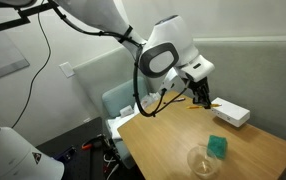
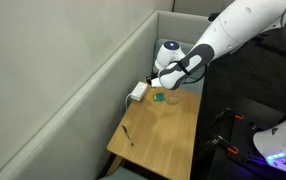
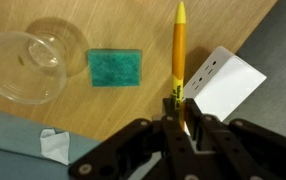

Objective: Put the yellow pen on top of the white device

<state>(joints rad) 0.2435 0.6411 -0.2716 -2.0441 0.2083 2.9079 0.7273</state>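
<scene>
Next, my gripper lets go of the yellow pen lengthwise along the middle of the white device's flat top (image 1: 225, 105) (image 3: 226, 86).
My gripper (image 3: 178, 100) is shut on the yellow pen (image 3: 179, 50), gripping its lower end. The pen points away from the wrist camera over the wooden table. The white device (image 3: 228, 85), a flat white box, lies just to the right of the pen at the table's edge. In both exterior views the gripper (image 1: 200, 97) (image 2: 156, 84) hovers close beside the white device (image 1: 231, 114) (image 2: 138, 92), a little above the table. The pen itself can be seen in those views.
A green square pad (image 3: 116, 67) (image 1: 218, 146) and a clear glass bowl (image 3: 28, 65) (image 1: 201, 160) sit on the wooden table (image 1: 168, 140). A dark pen (image 2: 128, 134) lies near the table's other end. A grey partition wall (image 2: 73, 70) runs along one side.
</scene>
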